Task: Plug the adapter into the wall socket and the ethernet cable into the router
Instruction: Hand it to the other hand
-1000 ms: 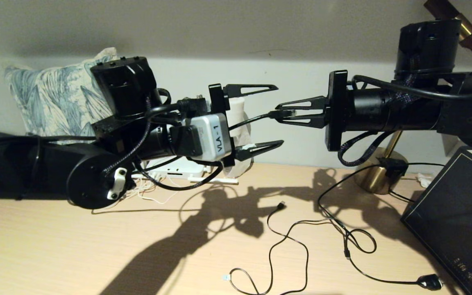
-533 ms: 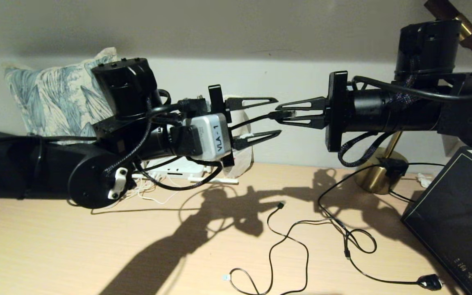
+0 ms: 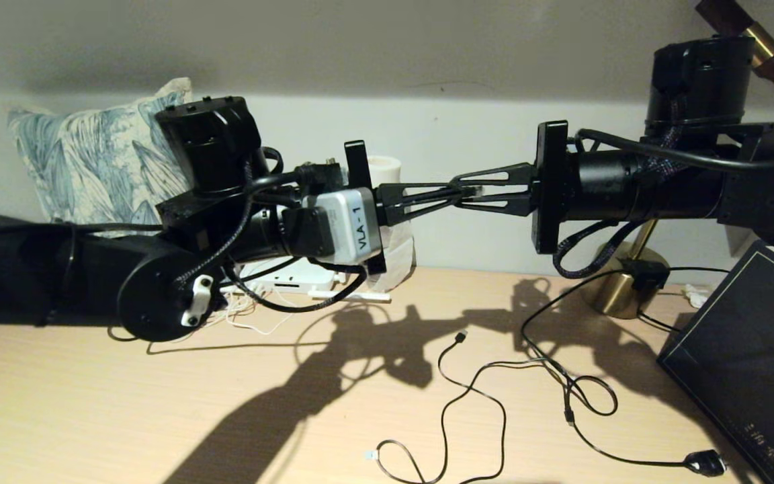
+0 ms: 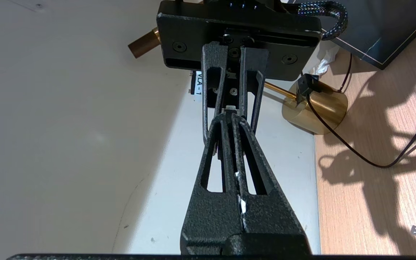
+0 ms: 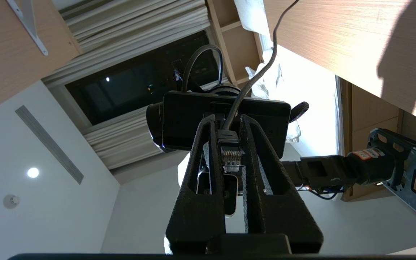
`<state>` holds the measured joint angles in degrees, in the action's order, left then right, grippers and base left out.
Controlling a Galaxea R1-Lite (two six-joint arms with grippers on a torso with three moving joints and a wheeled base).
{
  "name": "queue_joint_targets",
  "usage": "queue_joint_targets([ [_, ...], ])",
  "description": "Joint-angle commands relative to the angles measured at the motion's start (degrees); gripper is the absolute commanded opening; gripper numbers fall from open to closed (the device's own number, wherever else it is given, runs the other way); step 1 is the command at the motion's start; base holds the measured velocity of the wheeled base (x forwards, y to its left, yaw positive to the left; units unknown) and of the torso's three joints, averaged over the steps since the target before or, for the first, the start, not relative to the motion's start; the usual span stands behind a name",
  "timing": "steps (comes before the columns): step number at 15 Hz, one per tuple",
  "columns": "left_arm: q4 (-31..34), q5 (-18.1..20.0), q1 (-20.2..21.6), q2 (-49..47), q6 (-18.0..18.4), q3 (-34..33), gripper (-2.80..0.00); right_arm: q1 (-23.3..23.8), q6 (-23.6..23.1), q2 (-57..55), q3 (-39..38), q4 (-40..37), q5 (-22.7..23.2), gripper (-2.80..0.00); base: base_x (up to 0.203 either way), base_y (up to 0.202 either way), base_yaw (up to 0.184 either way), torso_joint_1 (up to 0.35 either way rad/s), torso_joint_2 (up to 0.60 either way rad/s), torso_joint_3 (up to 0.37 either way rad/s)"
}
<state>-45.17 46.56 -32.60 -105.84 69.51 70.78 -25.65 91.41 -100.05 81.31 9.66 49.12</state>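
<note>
My left gripper is shut on nothing in front of the plug, so it should open and take the cable farther back (image 5: 232, 115) while my right gripper steadies the plug.
The ethernet cable's clear plug (image 5: 229, 157) sits between the fingers of my right gripper (image 5: 228, 119), which is shut on it, high above the table. My left gripper (image 3: 455, 195) meets it tip to tip and is shut on nothing, in front of the black ethernet cable (image 5: 255, 77). In the left wrist view the left gripper (image 4: 231, 113) shows closed, the plug's end just past its tips. The white router (image 3: 293, 275) lies on the table behind my left arm, one antenna (image 3: 350, 294) showing. A thin white cord (image 3: 252, 324) trails beside it; the adapter itself is hidden. The wall socket is out of view.
A thin black cable (image 3: 474, 383) with a small plug loops over the table's middle and ends in a black plug (image 3: 703, 462). A brass lamp base (image 3: 619, 289) stands at the back right, a black box (image 3: 743, 356) at the right edge, a patterned pillow (image 3: 91, 161) back left.
My left gripper's fingers, wide open a second ago, have closed beside the ethernet cable, missing it, right at the right gripper's tips. The right gripper kept its hold on the plug.
</note>
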Motion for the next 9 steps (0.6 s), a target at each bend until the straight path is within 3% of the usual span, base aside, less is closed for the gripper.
queue_joint_targets([
  [1, -0.19, 0.2, 0.13, -0.07, 0.36, -0.03, -2.8, -0.1, 0.53, 0.03, -0.01, 0.01, 0.37, -2.8, 0.0, 0.0, 0.0, 0.0, 0.0, 0.0],
  [2, -0.19, 0.2, 0.52, -0.07, 0.36, -0.03, -2.8, -0.1, 0.53, 0.12, -0.01, 0.01, 0.37, -2.8, 0.0, 0.0, 0.0, 0.0, 0.0, 0.0],
  [3, -0.19, 0.2, 0.69, -0.16, 0.36, -0.03, 0.0, -0.1, 0.53, 0.19, -0.1, 0.01, 0.37, -2.8, 0.0, 0.0, 0.0, 0.0, 0.0, 0.0],
  [9, -0.1, 0.2, 0.69, -0.07, 0.36, -0.2, 0.0, -0.02, 0.53, 0.73, -0.54, 0.1, 0.37, -2.8, 0.0, 0.0, 0.0, 0.0, 0.0, 0.0],
])
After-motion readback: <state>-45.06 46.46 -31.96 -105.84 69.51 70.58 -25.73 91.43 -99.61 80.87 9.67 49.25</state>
